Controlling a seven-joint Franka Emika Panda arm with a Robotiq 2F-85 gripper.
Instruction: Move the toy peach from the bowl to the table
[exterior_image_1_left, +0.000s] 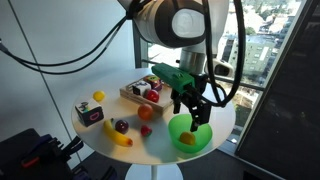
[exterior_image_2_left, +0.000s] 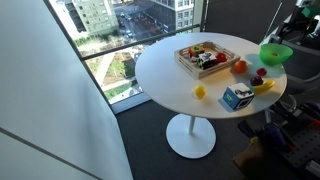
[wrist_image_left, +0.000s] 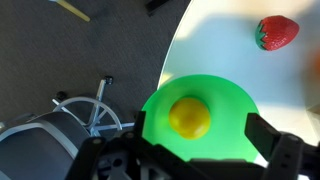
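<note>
The robot's gripper will next go down into the green bowl and close around the middle of the toy peach (exterior_image_1_left: 187, 138) (wrist_image_left: 189, 118), with one finger on each side.
The bright green bowl (exterior_image_1_left: 204, 136) stands at the edge of the round white table (exterior_image_1_left: 160, 142). The toy peach (exterior_image_1_left: 186, 140) lies inside it. In the wrist view the orange-yellow toy peach (wrist_image_left: 189, 117) rests in the middle of the bowl (wrist_image_left: 228, 100), and the table (wrist_image_left: 220, 40) shows beyond. My gripper (exterior_image_1_left: 191, 110) hangs open just above the bowl, its dark fingers (wrist_image_left: 263, 128) standing wide on either side of the peach without touching it. My gripper (wrist_image_left: 198, 126) holds nothing. In an exterior view the bowl (exterior_image_2_left: 276, 52) shows at the table's far rim, and the peach can be seen inside it.
A wooden tray (exterior_image_1_left: 146, 90) of toy food stands at the back. A redder round fruit (exterior_image_1_left: 146, 113), a banana (exterior_image_1_left: 120, 138), a dark plum (exterior_image_1_left: 121, 126) and a small box (exterior_image_1_left: 89, 114) with a lemon (exterior_image_1_left: 98, 97) lie on the table. A strawberry (wrist_image_left: 277, 32) lies beyond the bowl.
</note>
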